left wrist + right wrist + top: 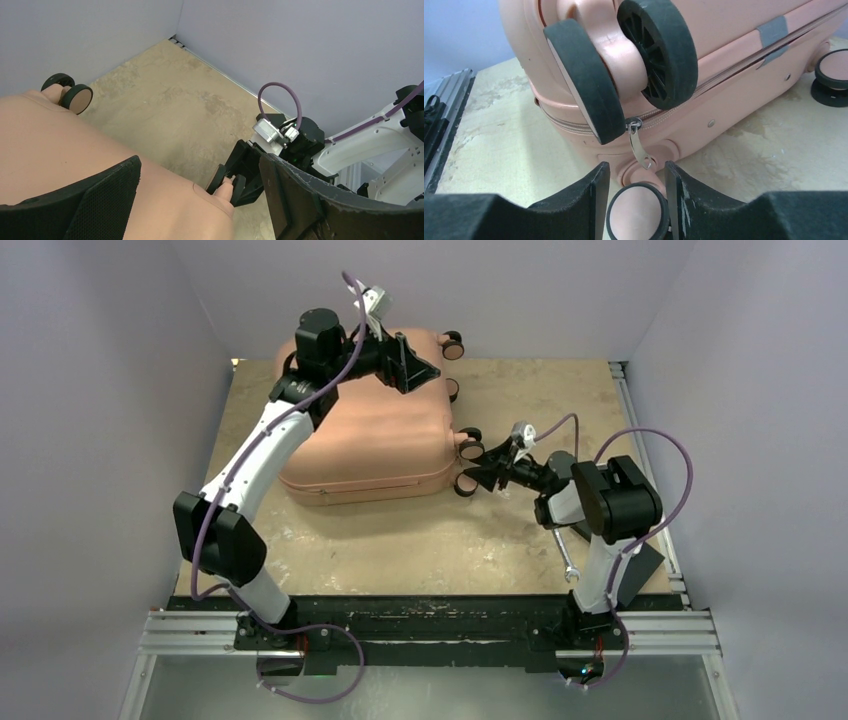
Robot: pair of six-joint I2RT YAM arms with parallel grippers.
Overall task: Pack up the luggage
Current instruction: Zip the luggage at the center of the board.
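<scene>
The silver zipper pull dangles under the luggage's wheels, beyond the open fingers of the robot's right gripper, so that gripper should reach in and pinch it near the zipper seam (634,126).
The salmon-pink luggage (360,435) lies flat and closed on the table, wheels pointing right. My left gripper (412,365) hangs open above its far right part, the shell (45,135) showing under its wide-apart fingers (100,200). At the near right wheel corner my right gripper (487,472) is open. In the right wrist view the silver zipper pull (639,147) hangs free just beyond the right gripper (636,170). One caster wheel (636,212) shows between its fingers, and I cannot tell if they touch it. The zipper seam (734,70) looks closed.
Purple walls close in the tan table (560,390) on three sides. A metal rail (640,440) runs along the right edge. Two further caster wheels (453,344) stick out at the suitcase's far right corner. The arm bases stand on the black bar (430,620) at the near edge.
</scene>
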